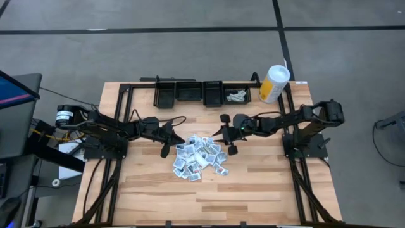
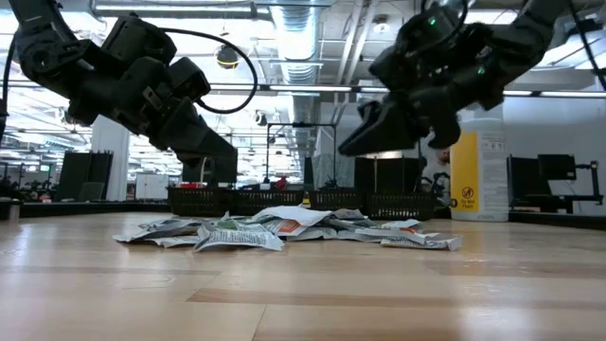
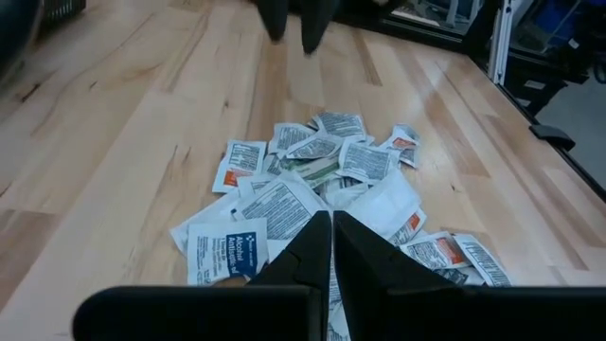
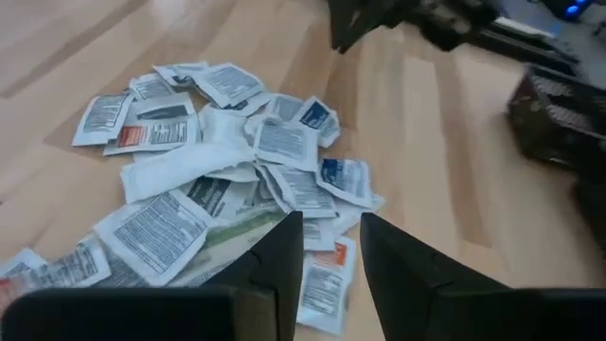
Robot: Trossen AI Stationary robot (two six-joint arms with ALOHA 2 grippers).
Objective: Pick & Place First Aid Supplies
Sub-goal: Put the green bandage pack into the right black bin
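My right gripper should close on the end of the green-striped packet (image 1: 208, 148) (image 4: 276, 225), beside the red-marked packet on the side of the pile nearest that gripper.
The first aid supplies (image 1: 199, 158) lie in a loose heap of small white printed packets on the middle of the wooden table, also seen in the low view (image 2: 284, 230). My left gripper (image 1: 166, 149) hangs shut just left of the heap, its fingertips (image 3: 331, 232) closed together above the nearest packets (image 3: 284, 204). My right gripper (image 1: 228, 135) hovers open at the heap's far right side. The gap between its fingers (image 4: 331, 248) holds nothing, and the packets (image 4: 227, 170) lie below and ahead. In the low view both grippers (image 2: 213, 156) (image 2: 365, 137) are clear of the table.
A row of black bins (image 1: 190, 93) stands along the far edge; the rightmost one (image 1: 237, 97) holds a few packets. A tall white-and-yellow canister (image 1: 274, 83) stands at the far right. Bare wood (image 1: 209, 196) stretches toward the near edge.
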